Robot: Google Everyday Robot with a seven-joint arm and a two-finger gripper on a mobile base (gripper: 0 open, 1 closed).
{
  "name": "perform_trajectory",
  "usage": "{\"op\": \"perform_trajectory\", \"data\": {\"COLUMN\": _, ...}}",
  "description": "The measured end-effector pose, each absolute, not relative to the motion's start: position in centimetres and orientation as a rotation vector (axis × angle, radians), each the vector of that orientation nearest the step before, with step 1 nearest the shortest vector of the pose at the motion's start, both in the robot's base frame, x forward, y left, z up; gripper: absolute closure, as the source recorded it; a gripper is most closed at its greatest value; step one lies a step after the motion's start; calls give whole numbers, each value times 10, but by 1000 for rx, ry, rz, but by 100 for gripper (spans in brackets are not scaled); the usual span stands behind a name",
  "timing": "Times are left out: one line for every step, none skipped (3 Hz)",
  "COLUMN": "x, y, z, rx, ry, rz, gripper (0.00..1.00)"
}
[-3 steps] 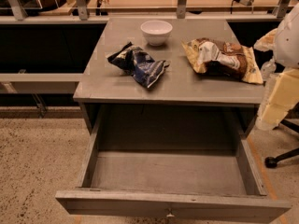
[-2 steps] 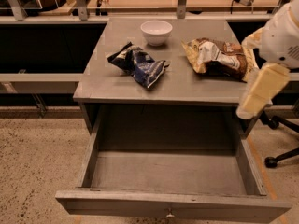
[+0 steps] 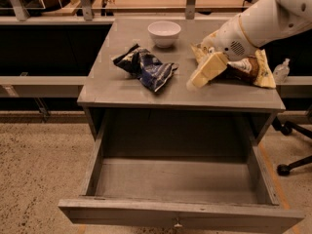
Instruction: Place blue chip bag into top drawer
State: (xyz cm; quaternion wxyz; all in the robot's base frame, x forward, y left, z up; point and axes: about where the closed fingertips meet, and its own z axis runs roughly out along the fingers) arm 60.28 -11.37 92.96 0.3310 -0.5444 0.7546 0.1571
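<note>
Next, I grip the blue chip bag's crumpled middle (image 3: 149, 67), leaving both its ends out beside my fingers.
The blue chip bag (image 3: 146, 68), crumpled dark navy with white patches, lies on the grey table top (image 3: 117, 89), left of centre. The top drawer (image 3: 181, 217) is pulled wide open below the table top and its floor is bare. My gripper (image 3: 196, 81) reaches in from the upper right on a white arm. It hangs just above the table top, a short way to the right of the blue bag and apart from it. It holds nothing that I can see.
A white bowl (image 3: 164, 33) stands at the back of the table. A yellow-and-brown chip bag (image 3: 256, 68) lies at the right, partly behind my arm. A small clear bottle (image 3: 281, 71) and an office chair base (image 3: 290, 165) are to the right of the table.
My arm has swung in from the right edge of the view, over the yellow-and-brown bag, toward the blue chip bag. The bags, bowl and drawer have not moved.
</note>
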Motion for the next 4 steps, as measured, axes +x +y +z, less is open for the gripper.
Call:
{"op": "perform_trajectory", "data": {"x": 632, "y": -64, "z": 919, "rx": -1390, "ry": 1941, "rz": 521, "gripper": 0}}
{"op": "perform_trajectory", "data": {"x": 641, "y": -19, "z": 911, "rx": -1393, "ry": 1924, "rz": 590, "gripper": 0}}
{"op": "perform_trajectory", "data": {"x": 648, "y": 19, "z": 899, "rx": -1397, "ry": 1925, "rz": 598, "gripper": 0}}
{"op": "perform_trajectory", "data": {"x": 681, "y": 35, "z": 888, "rx": -1362, "ry": 1943, "rz": 535, "gripper": 2}}
